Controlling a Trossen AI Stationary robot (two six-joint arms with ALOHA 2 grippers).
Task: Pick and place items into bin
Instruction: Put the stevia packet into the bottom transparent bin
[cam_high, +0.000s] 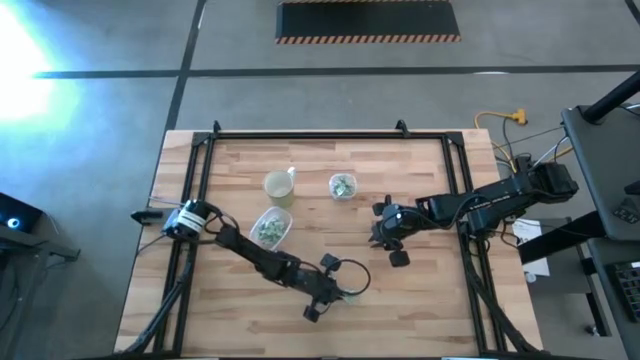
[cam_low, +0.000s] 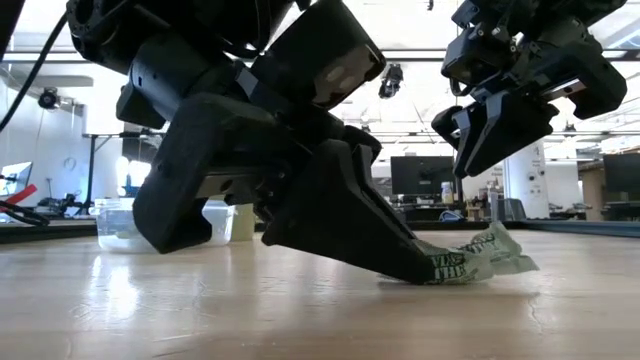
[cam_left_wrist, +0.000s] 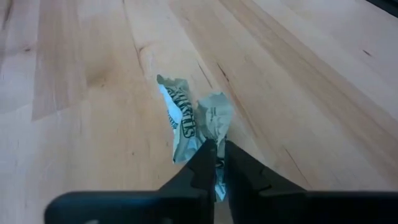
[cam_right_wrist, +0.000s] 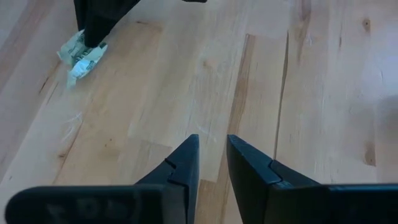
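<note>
The wrapped items lie bunched together at the fingers of the robot's left gripper, so it should open and pinch a single item (cam_left_wrist: 215, 115) before it heads to the clear bin.
A crinkled pale-green and white wrapped item (cam_left_wrist: 189, 118) lies on the wooden table near its front edge, also seen in the low view (cam_low: 480, 255) and the high view (cam_high: 351, 294). My left gripper (cam_left_wrist: 216, 163) is shut on it, reaching in from the left (cam_high: 338, 293). My right gripper (cam_right_wrist: 212, 163) hangs above the table right of the middle (cam_high: 393, 250), open by a narrow gap with nothing between its fingers. A clear bin (cam_high: 270, 228) behind the left arm holds several such items. My left gripper pinches the wrapper's near crumpled end (cam_left_wrist: 216, 140) between its two fingertips. The fingers slant down at it from the table's left (cam_low: 425, 270). The item lies on the table, stretching away beyond the fingertips.
A pale yellowish cup (cam_high: 280, 185) and a small clear cup with items (cam_high: 343, 186) stand toward the far side. A black frame (cam_high: 300, 135) runs along the table's far and side edges. Bare wood lies between the two grippers.
</note>
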